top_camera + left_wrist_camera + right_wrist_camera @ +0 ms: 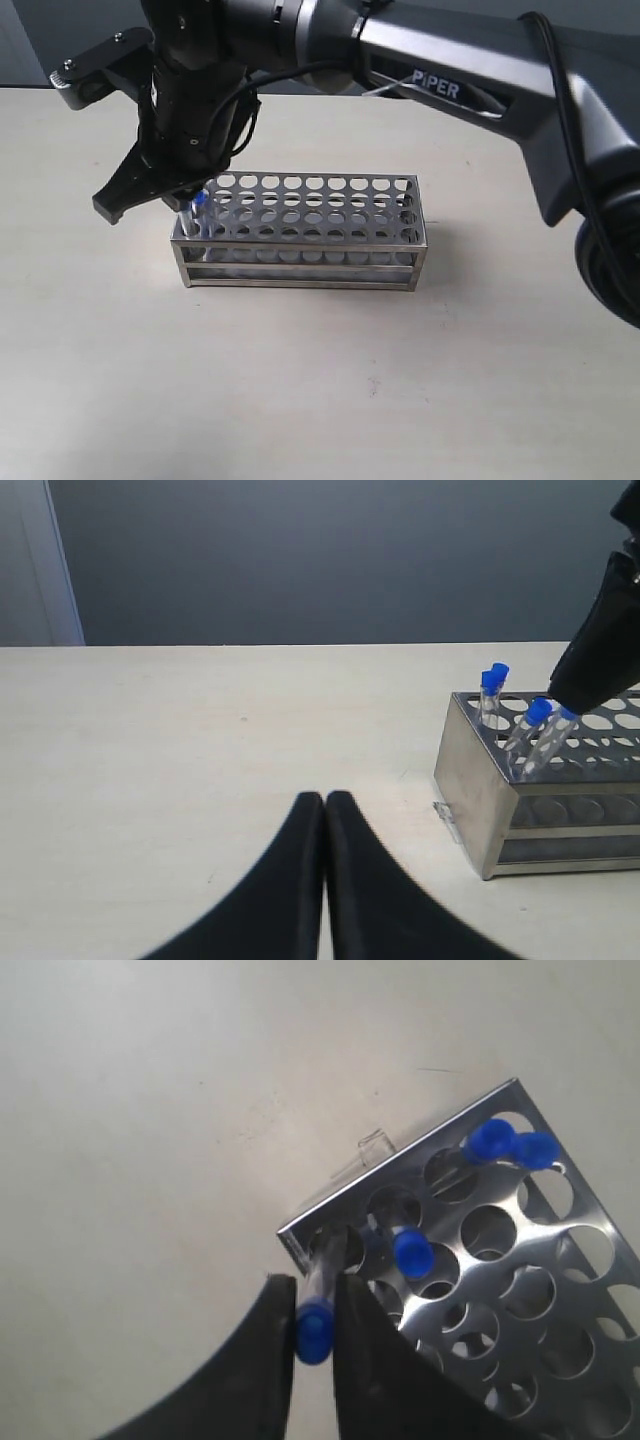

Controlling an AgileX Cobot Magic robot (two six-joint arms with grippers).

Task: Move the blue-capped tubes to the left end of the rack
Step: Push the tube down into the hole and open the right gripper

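Note:
I need to release the blue-capped tube from my right gripper in the steel rack's front corner hole (191,232) (343,1247), next to the other tubes.
The steel rack (300,270) stands mid-table. My right gripper (190,208) reaches across to the rack's left end and is shut on a blue-capped tube (314,1328). That tube leans, with its lower part in the corner hole of the rack (520,1290). Three more blue-capped tubes stand in holes at the same end: one (411,1252) next to the held tube and two (490,1140) (535,1148) along the end row. In the left wrist view the caps (490,678) (538,712) show above the rack (480,790). My left gripper (325,798) is shut and empty, held back in front of the rack, out of the exterior view.
The pale table (320,400) runs all round the rack. The right arm's dark body (450,80) spans the back of the scene above the rack. A dark wall stands behind the table's far edge (250,645).

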